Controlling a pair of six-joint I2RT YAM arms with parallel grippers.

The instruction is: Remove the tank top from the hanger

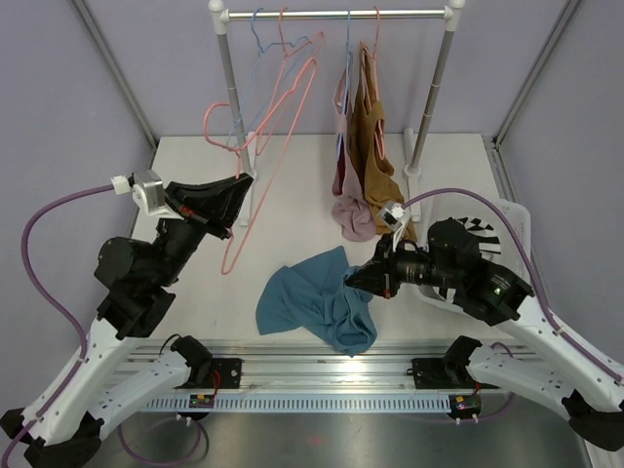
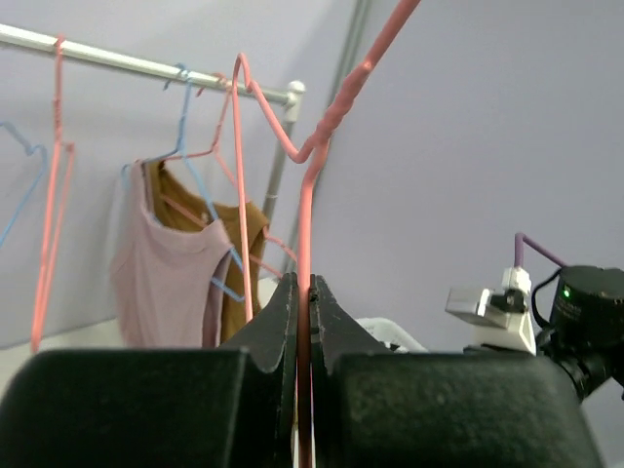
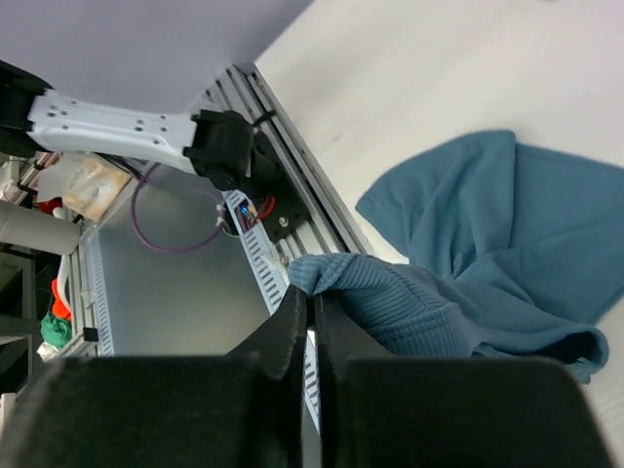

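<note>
My right gripper has just a ribbed fold at the tank top's edge between its fingers, so it should open and grab a thicker bunch of fabric [image 1: 336, 292] for the basket.
A teal-blue tank top [image 1: 312, 302] lies crumpled on the table near the front edge, off any hanger. My right gripper [image 1: 353, 279] is at its right edge, shut on a ribbed fold of the fabric; in the right wrist view the gripper [image 3: 312, 297] holds the tank top [image 3: 507, 224] a little above the table. My left gripper [image 1: 244, 180] is shut on the wire of a bare pink hanger [image 1: 231, 261] and holds it tilted left of the rack. In the left wrist view the wire [image 2: 307, 195] runs up between the shut fingers of the left gripper [image 2: 304, 288].
A clothes rail [image 1: 336, 15] on two white posts spans the back. A pink top [image 1: 353, 216] and a brown garment [image 1: 370, 146] hang from it, beside empty blue and pink hangers [image 1: 255, 39]. A white basket [image 1: 507, 219] sits at the right behind my right arm.
</note>
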